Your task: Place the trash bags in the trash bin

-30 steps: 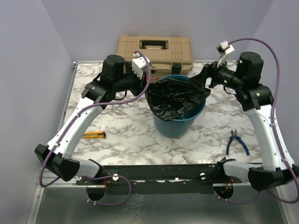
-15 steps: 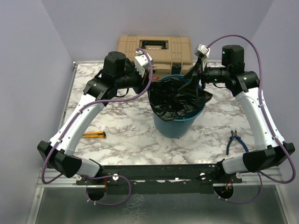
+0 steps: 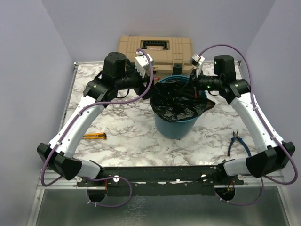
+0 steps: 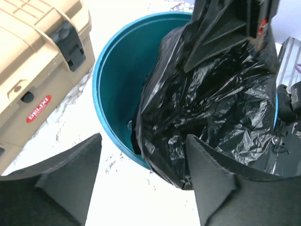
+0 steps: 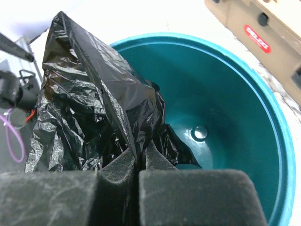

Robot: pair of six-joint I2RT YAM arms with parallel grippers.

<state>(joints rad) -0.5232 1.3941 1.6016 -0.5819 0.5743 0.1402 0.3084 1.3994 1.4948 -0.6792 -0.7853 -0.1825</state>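
Observation:
The trash bag is bunched up over the opening of the bin, so my left gripper needs to grab the bag's loose lower edge [image 4: 170,173] and stretch it away from my right gripper.
The teal trash bin [image 3: 178,126] stands mid-table with a black trash bag [image 3: 181,101] bunched over its mouth and spilling past the right rim. My right gripper [image 3: 195,87] is above the bin's far right rim. In the right wrist view it [image 5: 139,157] is shut on a fold of the trash bag [image 5: 89,108], over the bin's bare teal inside [image 5: 225,94]. My left gripper [image 3: 148,86] sits at the bin's left rim. In the left wrist view it [image 4: 143,157] is open, one finger on each side of the bag's [image 4: 211,103] lower edge, gripping nothing, over the bin [image 4: 117,80].
A tan toolbox [image 3: 155,52] with black latches stands right behind the bin, against the back wall. Blue-handled pliers [image 3: 237,143] lie near the right front. A yellow utility knife [image 3: 95,136] lies near the left front. Purple cables loop off both wrists.
My left gripper has opened and let go of the bag. The right arm swung left over the bin's rim, and its jaws closed on a fold of the bag.

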